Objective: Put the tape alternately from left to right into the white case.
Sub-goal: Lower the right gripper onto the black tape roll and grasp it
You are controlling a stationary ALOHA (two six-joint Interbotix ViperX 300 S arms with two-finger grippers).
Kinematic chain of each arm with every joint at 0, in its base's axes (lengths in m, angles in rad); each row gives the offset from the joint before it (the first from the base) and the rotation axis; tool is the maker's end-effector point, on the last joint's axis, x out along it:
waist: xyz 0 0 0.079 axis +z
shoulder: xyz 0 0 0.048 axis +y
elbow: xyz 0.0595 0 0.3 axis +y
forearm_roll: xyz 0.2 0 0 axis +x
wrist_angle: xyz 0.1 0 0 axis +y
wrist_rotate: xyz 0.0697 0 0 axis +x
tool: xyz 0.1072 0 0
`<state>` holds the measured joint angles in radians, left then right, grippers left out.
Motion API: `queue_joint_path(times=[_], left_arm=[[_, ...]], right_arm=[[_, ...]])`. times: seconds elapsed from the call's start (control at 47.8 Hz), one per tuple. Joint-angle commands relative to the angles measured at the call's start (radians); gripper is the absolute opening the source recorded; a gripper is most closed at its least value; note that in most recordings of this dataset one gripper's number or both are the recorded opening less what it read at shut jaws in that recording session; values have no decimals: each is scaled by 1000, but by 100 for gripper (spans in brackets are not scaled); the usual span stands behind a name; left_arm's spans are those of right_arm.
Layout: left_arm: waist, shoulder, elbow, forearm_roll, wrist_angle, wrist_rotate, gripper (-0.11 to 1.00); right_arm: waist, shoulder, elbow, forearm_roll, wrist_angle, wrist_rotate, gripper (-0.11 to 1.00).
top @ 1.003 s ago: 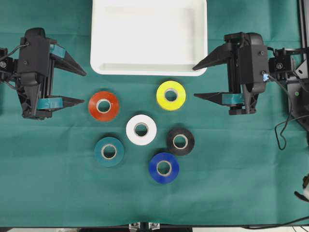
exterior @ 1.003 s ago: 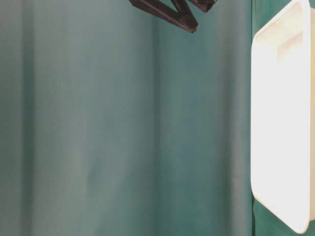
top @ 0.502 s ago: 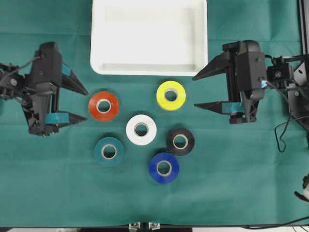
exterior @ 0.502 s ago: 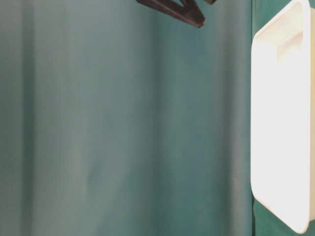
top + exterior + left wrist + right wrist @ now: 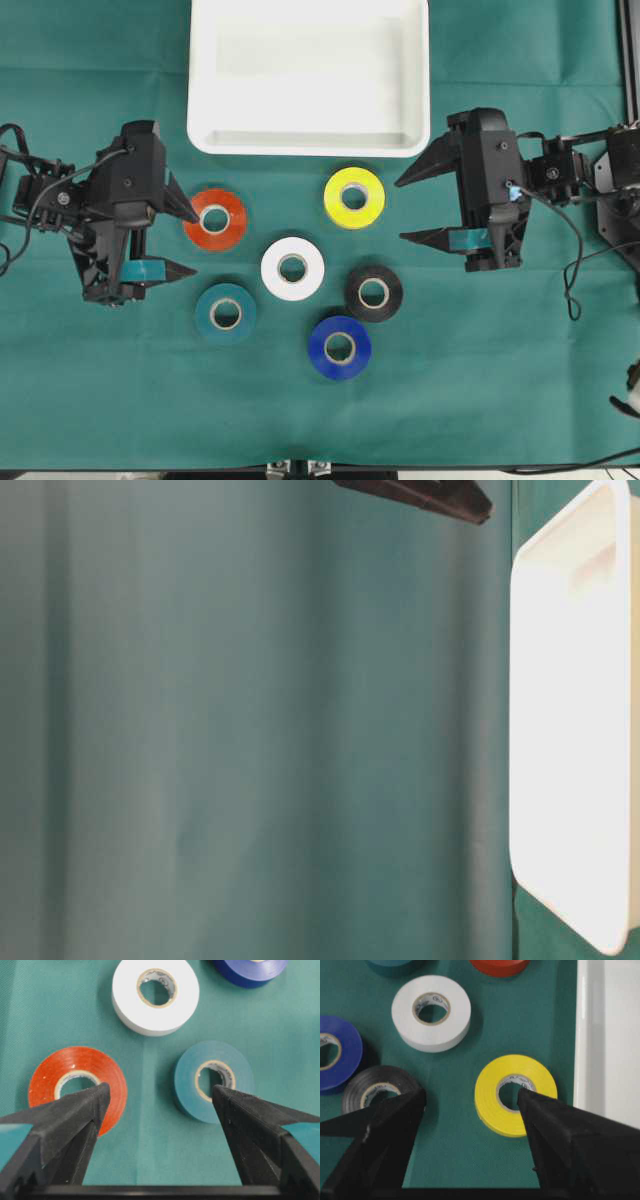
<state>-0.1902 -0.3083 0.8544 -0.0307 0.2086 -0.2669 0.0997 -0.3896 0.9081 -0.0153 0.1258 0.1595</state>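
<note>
The robot's right gripper should close on the side of the black roll [image 5: 376, 273] [image 5: 411, 1088] that faces the yellow roll, with one finger in the black roll's hole.
Six rolls of tape lie flat on the green cloth: red-orange [image 5: 215, 219], yellow [image 5: 354, 197], white [image 5: 292, 268], black [image 5: 374, 292], teal [image 5: 226, 313] and blue [image 5: 339, 347]. The white case [image 5: 310, 80] sits empty behind them. My left gripper [image 5: 193, 243] is open, its tips over the red-orange roll [image 5: 50, 1072] and the teal roll [image 5: 187, 1080], and it holds nothing [image 5: 160, 1089]. My right gripper [image 5: 400, 211] is open and empty too [image 5: 471, 1092]. One of its tips is over the yellow roll [image 5: 490, 1095], the other by the black roll [image 5: 360, 1080].
The case's rim [image 5: 582, 1035] runs just behind the yellow roll. Cables trail at the right edge [image 5: 580, 270]. In the table-level view the case [image 5: 570, 730] fills the right side and one dark finger [image 5: 420, 492] shows at the top.
My left gripper has moved right, in to the red-orange and teal rolls. My right gripper has shifted left toward the yellow roll. Both stay open; no roll has moved.
</note>
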Motion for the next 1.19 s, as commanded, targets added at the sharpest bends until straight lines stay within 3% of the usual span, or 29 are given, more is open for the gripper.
queue_joint_path(times=[0.0, 0.209, 0.523, 0.857, 1.171], left_arm=[[-3, -6, -23, -2, -3, 0, 57], [-3, -6, -25, -2, -5, 0, 57], [-3, -5, -20, 0, -5, 0, 57], [-3, -6, -17, 2, -3, 3, 57], [-3, -8, -15, 2, -5, 5, 57]], right_arm=[[6, -5, -31, 3, 6, 2, 81], [52, -3, -31, 3, 9, 11, 81], [107, 55, -38, 3, 9, 101, 81], [120, 160, -95, 0, 12, 103, 81], [120, 279, -181, 0, 135, 103, 81]])
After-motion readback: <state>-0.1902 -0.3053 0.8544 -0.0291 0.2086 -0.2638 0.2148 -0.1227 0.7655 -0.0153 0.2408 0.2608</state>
